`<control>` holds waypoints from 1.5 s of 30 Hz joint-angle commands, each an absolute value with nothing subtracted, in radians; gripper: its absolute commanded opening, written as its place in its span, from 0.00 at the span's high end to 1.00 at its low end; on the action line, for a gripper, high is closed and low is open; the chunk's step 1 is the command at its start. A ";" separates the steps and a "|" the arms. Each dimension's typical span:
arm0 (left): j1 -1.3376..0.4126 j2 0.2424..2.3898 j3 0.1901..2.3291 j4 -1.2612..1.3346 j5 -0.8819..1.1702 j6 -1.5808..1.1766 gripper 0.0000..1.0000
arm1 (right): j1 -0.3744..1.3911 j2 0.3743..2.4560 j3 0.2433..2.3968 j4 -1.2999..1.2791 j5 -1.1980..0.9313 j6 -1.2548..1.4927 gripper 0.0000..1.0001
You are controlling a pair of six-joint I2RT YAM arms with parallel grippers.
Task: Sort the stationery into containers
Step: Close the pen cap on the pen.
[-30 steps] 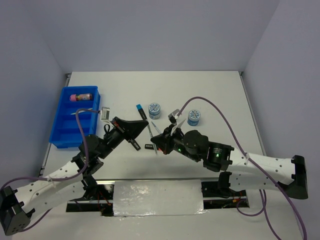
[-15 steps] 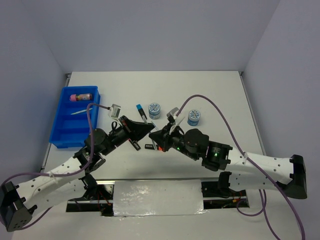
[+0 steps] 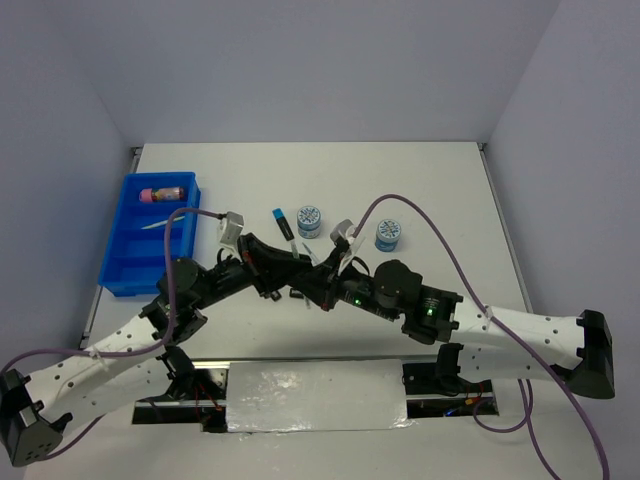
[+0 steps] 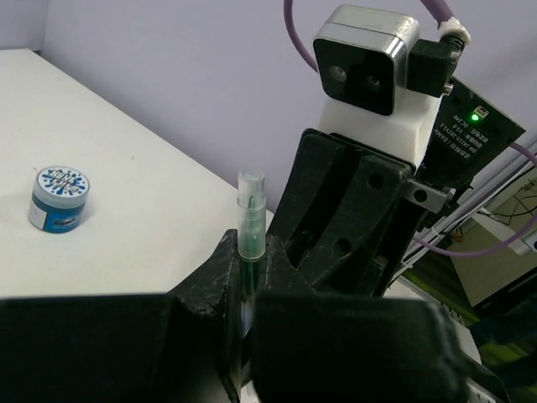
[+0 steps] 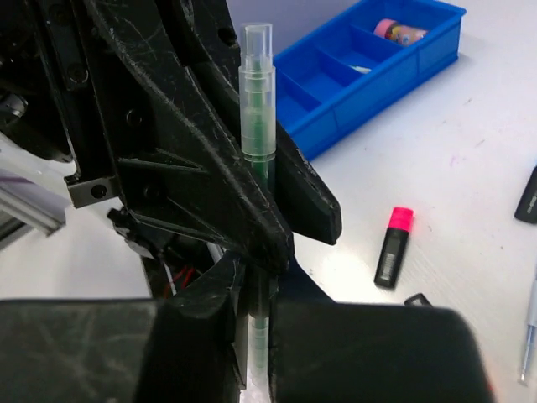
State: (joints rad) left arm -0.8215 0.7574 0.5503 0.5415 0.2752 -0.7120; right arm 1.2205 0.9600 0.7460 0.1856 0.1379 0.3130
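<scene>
My left gripper's fingers are crowding my right gripper's fingers on the pen. Next, my left gripper opens, backs away and grabs the pen's upper end (image 5: 258,71).
A thin clear pen with green ink (image 4: 249,220) stands between both grippers above the table's middle; it also shows in the right wrist view (image 5: 256,101). My left gripper (image 3: 300,268) is shut on the pen's upper part (image 4: 249,252). My right gripper (image 3: 320,285) is shut on its lower part (image 5: 258,285). The two grippers meet tip to tip. The blue tray (image 3: 120,272) lies at the left, also in the right wrist view (image 5: 419,59). It holds a pink tube (image 3: 163,193) and a thin pen (image 3: 160,224).
A blue-capped highlighter (image 3: 283,222) and two small round tubs (image 3: 309,220) (image 3: 387,235) lie beyond the grippers. A pink-capped highlighter (image 5: 393,246) lies on the table under them. A thin pen (image 5: 529,327) shows at the right edge. One tub shows in the left wrist view (image 4: 57,197).
My left gripper has moved right to the pen held by my right gripper and closed on it. My right gripper has shifted slightly left.
</scene>
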 commanded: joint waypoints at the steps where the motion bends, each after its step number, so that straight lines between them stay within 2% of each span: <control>1: -0.828 0.739 0.617 0.592 0.312 -0.680 0.98 | 1.220 0.954 0.746 0.255 0.103 0.313 1.00; 4: -0.828 0.719 0.623 0.563 0.264 -0.675 0.72 | 1.221 0.945 0.729 0.284 0.087 0.324 1.00; 5: -0.828 0.710 0.626 0.552 0.253 -0.670 0.48 | 1.220 0.942 0.723 0.293 0.080 0.325 1.00; 7: -0.830 0.700 0.637 0.523 0.232 -0.663 0.33 | 1.221 0.939 0.721 0.296 0.083 0.339 1.00; 8: -0.830 0.698 0.641 0.512 0.224 -0.661 0.22 | 1.221 0.937 0.724 0.293 0.095 0.342 1.00; 11: -0.831 0.681 0.670 0.442 0.170 -0.631 0.07 | 1.221 0.937 0.738 0.279 0.107 0.344 1.00; 13: -0.831 0.666 0.692 0.399 0.118 -0.609 0.05 | 1.221 0.940 0.745 0.267 0.110 0.345 1.00; 17: -0.833 0.669 0.729 0.345 0.038 -0.589 0.11 | 1.221 0.939 0.759 0.256 0.115 0.342 1.00; 21: -0.831 0.719 0.758 0.339 0.052 -0.578 0.15 | 1.221 0.928 0.759 0.250 0.120 0.342 1.00; 26: -0.833 0.759 0.739 0.393 0.095 -0.610 0.30 | 1.221 0.928 0.765 0.229 0.123 0.344 1.00; 29: -0.833 0.764 0.727 0.399 0.095 -0.618 0.47 | 1.220 0.917 0.755 0.238 0.126 0.344 1.00; 31: -0.833 0.759 0.727 0.387 0.095 -0.620 0.65 | 1.221 0.919 0.758 0.233 0.133 0.341 1.00; 33: -0.833 0.753 0.727 0.377 0.101 -0.624 0.76 | 1.221 0.922 0.767 0.224 0.138 0.337 1.00; 36: -0.831 0.747 0.730 0.368 0.121 -0.627 0.98 | 1.221 0.923 0.779 0.225 0.141 0.328 1.00; 45: -0.836 0.775 0.704 0.354 0.205 -0.655 1.00 | 1.210 0.980 0.951 0.157 0.181 0.227 1.00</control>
State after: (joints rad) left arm -0.8322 0.7616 0.7197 0.3763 0.1318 -0.6491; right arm 1.2190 0.9695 0.8204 0.0898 0.1398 0.2890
